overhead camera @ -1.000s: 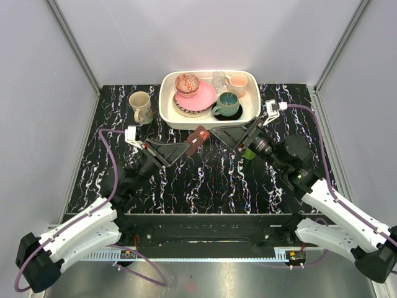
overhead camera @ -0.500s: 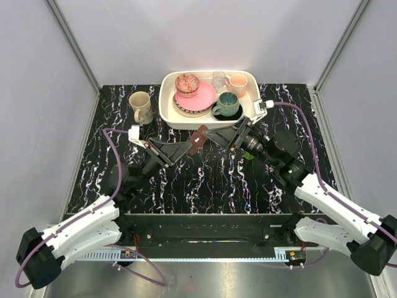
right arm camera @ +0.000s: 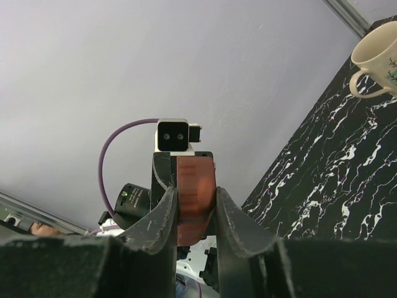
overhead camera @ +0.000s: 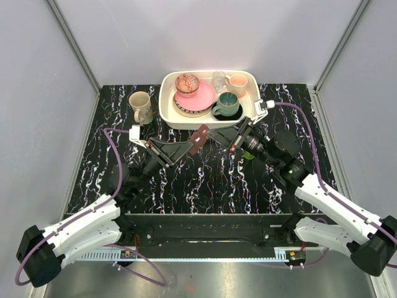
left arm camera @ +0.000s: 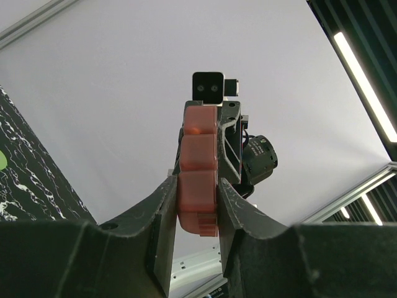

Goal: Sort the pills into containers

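Next, I let the brown-red case go from my left gripper on the open black marbled table [overhead camera: 215, 171] between both arms.
The containers are one small brown-red oblong case [overhead camera: 200, 137], held in the air over the table's middle, in front of the white tray. My left gripper [overhead camera: 193, 144] is shut on its near-left end. In the left wrist view the case [left arm camera: 198, 155] stands up between both fingers [left arm camera: 162, 208]. My right gripper [overhead camera: 209, 133] is shut on the other end; the case [right arm camera: 196, 186] fills the gap between its fingers [right arm camera: 162, 214]. A small bright green thing [overhead camera: 249, 154] lies on the table under the right arm; I cannot tell whether it is a pill.
A white tray [overhead camera: 166, 110] of crockery stands at the back centre, just behind the held case. A beige mug [overhead camera: 141, 107] sits left of it, also in the right wrist view [right arm camera: 375, 53]. Black marbled table [overhead camera: 205, 186] between the arms.
My right gripper has moved left onto the case's free end and closed on it. The left gripper has kept its grip and barely shifted.
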Tool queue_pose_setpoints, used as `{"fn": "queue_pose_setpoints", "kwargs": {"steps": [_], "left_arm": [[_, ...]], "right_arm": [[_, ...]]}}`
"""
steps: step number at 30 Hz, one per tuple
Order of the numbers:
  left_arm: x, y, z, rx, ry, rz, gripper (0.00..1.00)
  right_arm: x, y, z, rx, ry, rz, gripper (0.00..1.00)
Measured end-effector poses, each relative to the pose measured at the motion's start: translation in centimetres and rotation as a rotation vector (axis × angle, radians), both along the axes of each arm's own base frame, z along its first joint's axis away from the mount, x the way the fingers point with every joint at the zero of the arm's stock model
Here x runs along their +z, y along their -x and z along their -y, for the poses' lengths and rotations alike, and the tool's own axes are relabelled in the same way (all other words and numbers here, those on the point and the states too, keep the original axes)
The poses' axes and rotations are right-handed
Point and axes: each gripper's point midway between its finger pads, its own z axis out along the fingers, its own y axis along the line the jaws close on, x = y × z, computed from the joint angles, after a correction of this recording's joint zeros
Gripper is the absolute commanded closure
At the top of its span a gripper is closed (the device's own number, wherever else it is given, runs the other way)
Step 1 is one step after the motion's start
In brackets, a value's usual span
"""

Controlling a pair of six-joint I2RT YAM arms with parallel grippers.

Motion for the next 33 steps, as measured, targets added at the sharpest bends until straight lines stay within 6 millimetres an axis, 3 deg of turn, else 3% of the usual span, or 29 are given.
{"fn": "queue_pose_setpoints", "kwargs": {"steps": [1,2,8,9,11,14,17,18,20,21,24,28,29,30,32,33], "left_arm": [[0.0,0.01,0.01,0.0,0.0,-0.001,1.0],[-0.01,0.0,0.01,0.0,0.0,-0.001,1.0],[-0.08,-0.04,0.08,-0.001,-0.001,-0.004,1.0],[-0.11,-0.07,0.11,-0.001,-0.001,-0.005,1.0],[-0.12,-0.09,0.12,0.0,-0.001,-0.006,1.0],[-0.11,-0.09,0.16,-0.001,0.0,-0.005,1.0],[-0.31,-0.07,0.43,-0.008,-0.005,-0.01,1.0],[-0.36,-0.04,0.5,-0.01,-0.005,-0.011,1.0],[-0.36,0.02,0.54,-0.013,-0.005,-0.011,1.0],[-0.29,0.08,0.55,-0.015,-0.003,-0.01,1.0],[-0.02,0.12,0.44,-0.011,0.004,0.0,1.0],[-0.04,0.13,0.45,-0.011,0.003,0.001,1.0],[-0.06,0.14,0.47,-0.011,0.002,0.0,1.0],[-0.09,0.15,0.48,-0.013,0.002,-0.002,1.0],[-0.12,0.18,0.52,-0.015,0.002,-0.005,1.0],[-0.1,0.18,0.52,-0.015,0.003,-0.004,1.0]], "right_arm": [[-0.03,-0.02,0.0,-0.001,-0.001,-0.003,0.95],[-0.06,-0.04,0.01,-0.001,0.0,-0.003,1.0],[-0.12,-0.07,-0.03,0.0,0.0,-0.006,1.0],[-0.13,-0.1,0.0,-0.001,0.001,-0.006,0.95],[-0.13,-0.11,0.01,-0.002,0.001,-0.006,0.64],[-0.14,-0.1,0.0,-0.001,0.001,-0.006,0.56],[-0.23,0.04,-0.11,0.009,0.004,-0.007,0.54],[-0.27,0.12,-0.17,0.015,0.005,-0.007,0.59],[-0.36,0.19,-0.26,0.022,0.008,-0.007,0.94],[-0.39,0.17,-0.27,0.021,0.009,-0.007,1.0],[-0.5,0.13,-0.28,0.022,0.009,-0.018,1.0],[-0.51,0.13,-0.28,0.023,0.008,-0.021,0.55],[-0.42,0.16,-0.28,0.024,0.003,-0.022,0.55],[-0.34,0.2,-0.29,0.027,-0.001,-0.023,0.61],[-0.36,0.25,-0.31,0.029,0.003,-0.018,1.0],[-0.38,0.29,-0.35,0.032,0.003,-0.018,1.0]]}}
